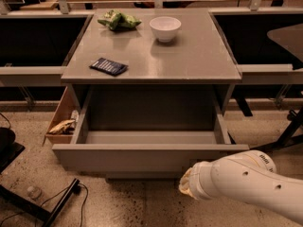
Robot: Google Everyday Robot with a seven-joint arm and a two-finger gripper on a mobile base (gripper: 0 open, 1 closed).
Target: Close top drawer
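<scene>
Next, I let go of the top drawer with my gripper once it is pushed in, just below the front edge of the grey cabinet top (138, 121).
The top drawer (142, 157) is a deep matte-grey drawer standing open below the grey cabinet top (189, 56); its inside looks empty. Its plain front panel faces me at the lower middle. My white arm comes in from the lower right. My gripper (185, 186) is at the arm's end, just below and in front of the drawer's front panel, right of its middle. The fingers are hidden behind the wrist.
On the cabinet top lie a dark blue packet (109, 66), a green bag (118, 20) and a white bowl (165, 28). A tan wooden bin (60, 122) with a crumpled bag stands at the left. A black stand foot (42, 209) and cable lie on the floor at lower left.
</scene>
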